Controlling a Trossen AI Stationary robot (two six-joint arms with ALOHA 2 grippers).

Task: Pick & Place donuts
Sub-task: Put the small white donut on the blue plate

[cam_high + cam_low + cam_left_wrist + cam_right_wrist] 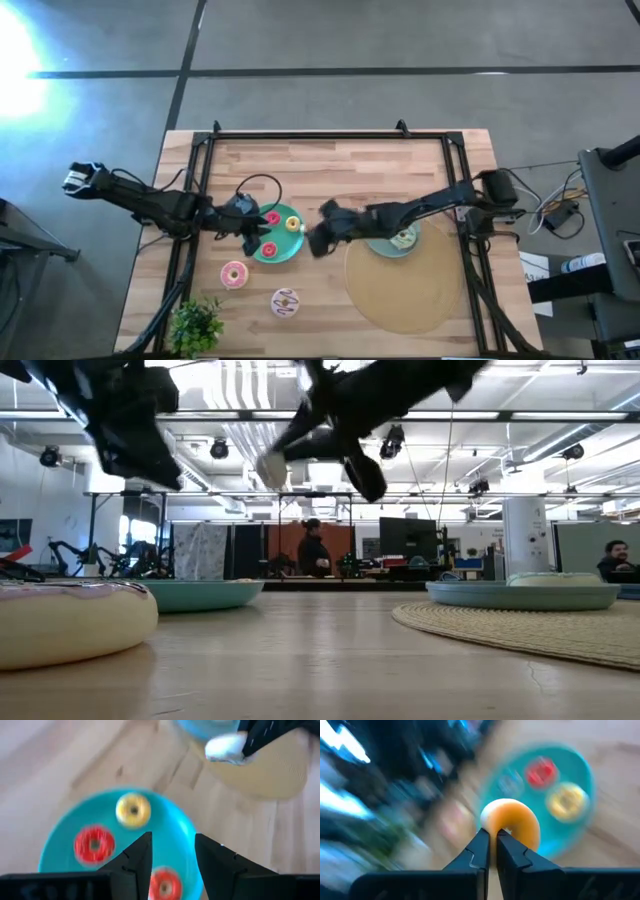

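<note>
The white donut's free side (302, 228) (214, 750) sticks out past my right gripper's fingers, and my left gripper will close on it there to take the donut over in the air.
My right gripper (491, 834) is shut on a small white donut (512, 826) with an orange underside. It hangs above the table between the teal plate (282, 250) and the woven mat (405, 285). On the teal plate lie two red donuts (94, 844) (164, 885) and a yellow donut (133, 810). My left gripper (170, 851) hovers open over that plate, nothing between its fingers. A pink donut (234, 274) and a white, purple-streaked donut (285, 302) lie flat on the wood near the front edge. My right gripper pinches the small white donut's ring at its nearest part (496, 831) between the tips of its two fingers. The fingers come slanting down from the table's right side. The donut sticks out past the fingertips, lifted clear of plate and table (270, 468).
A grey-blue plate (385, 247) holding something green stands on the far part of the round woven mat. A leafy plant (195, 325) sits at the near left corner. A black frame (300, 135) rims the table. People show in the room behind (314, 550).
</note>
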